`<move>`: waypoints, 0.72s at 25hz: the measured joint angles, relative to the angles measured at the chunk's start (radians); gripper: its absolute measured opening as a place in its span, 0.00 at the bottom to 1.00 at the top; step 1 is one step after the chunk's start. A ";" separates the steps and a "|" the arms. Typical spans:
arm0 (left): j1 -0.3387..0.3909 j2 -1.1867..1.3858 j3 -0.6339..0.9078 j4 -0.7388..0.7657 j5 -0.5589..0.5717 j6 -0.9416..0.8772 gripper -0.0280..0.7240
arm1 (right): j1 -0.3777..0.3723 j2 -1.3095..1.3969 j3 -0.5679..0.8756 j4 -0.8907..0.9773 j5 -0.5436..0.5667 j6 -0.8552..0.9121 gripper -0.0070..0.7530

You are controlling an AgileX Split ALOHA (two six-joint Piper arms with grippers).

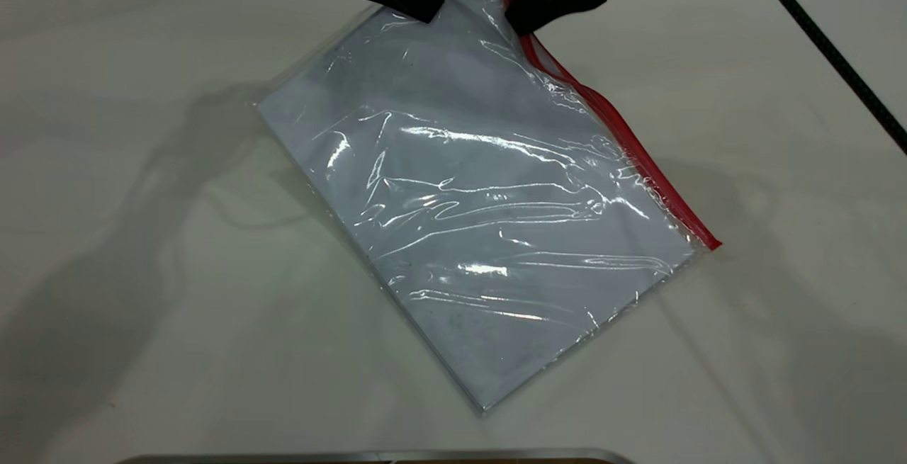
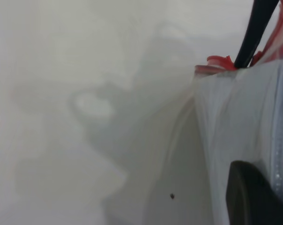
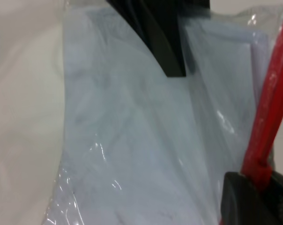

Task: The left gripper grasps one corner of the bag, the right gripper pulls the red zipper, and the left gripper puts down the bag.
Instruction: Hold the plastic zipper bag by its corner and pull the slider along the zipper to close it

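The strips of the red zipper gape just below my right gripper, so I should open it, back up a little and take the zipper deeper in my fingers before pulling down.
The bag [image 1: 468, 202], a clear pouch with pale sheets inside, hangs tilted with its far end raised and its near corner resting on the table. My left gripper [image 1: 423, 12] is shut on the bag's raised end near its corner; one finger [image 2: 254, 197] presses the plastic. The red zipper [image 1: 623, 131] runs down the bag's right edge. My right gripper [image 1: 519, 23] is shut on the zipper's upper part, and the red strip [image 3: 268, 108] disappears between its jaws by the finger [image 3: 240, 201]. The left gripper [image 3: 165, 42] also shows in the right wrist view.
The white table [image 1: 142, 237] lies around the bag on every side. A braided black cable [image 1: 829, 53] crosses the far right. A metal edge [image 1: 368, 457] runs along the near side of the table.
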State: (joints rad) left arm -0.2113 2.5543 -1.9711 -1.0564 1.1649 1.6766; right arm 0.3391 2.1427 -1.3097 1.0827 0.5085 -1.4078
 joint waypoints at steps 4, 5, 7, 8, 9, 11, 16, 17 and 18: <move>0.000 0.000 0.000 0.008 -0.001 0.000 0.11 | 0.000 0.019 0.000 -0.001 -0.004 0.002 0.15; 0.000 0.000 0.000 0.007 -0.001 0.000 0.11 | 0.000 0.019 0.000 -0.002 -0.005 0.002 0.15; 0.000 0.000 0.000 0.007 -0.001 0.000 0.11 | 0.000 0.019 0.000 -0.002 -0.005 0.002 0.15; 0.000 0.000 0.000 0.007 -0.001 0.000 0.11 | 0.000 0.019 0.000 -0.002 -0.005 0.002 0.15; 0.000 0.000 0.000 0.007 -0.001 0.000 0.11 | 0.000 0.019 0.000 -0.002 -0.005 0.002 0.15; 0.000 0.000 0.000 0.007 -0.001 0.000 0.11 | 0.000 0.019 0.000 -0.001 -0.005 0.002 0.16; 0.000 0.000 0.000 0.007 -0.002 0.000 0.11 | 0.000 0.019 0.000 0.020 -0.005 -0.001 0.26; 0.000 0.000 0.000 0.007 -0.002 0.000 0.11 | 0.000 0.019 0.000 0.025 -0.005 -0.003 0.29; 0.000 0.000 0.000 0.007 -0.002 0.000 0.11 | 0.000 0.019 0.000 0.030 -0.004 -0.006 0.32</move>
State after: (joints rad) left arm -0.2113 2.5543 -1.9711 -1.0498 1.1631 1.6766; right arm 0.3391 2.1617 -1.3097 1.1129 0.5041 -1.4142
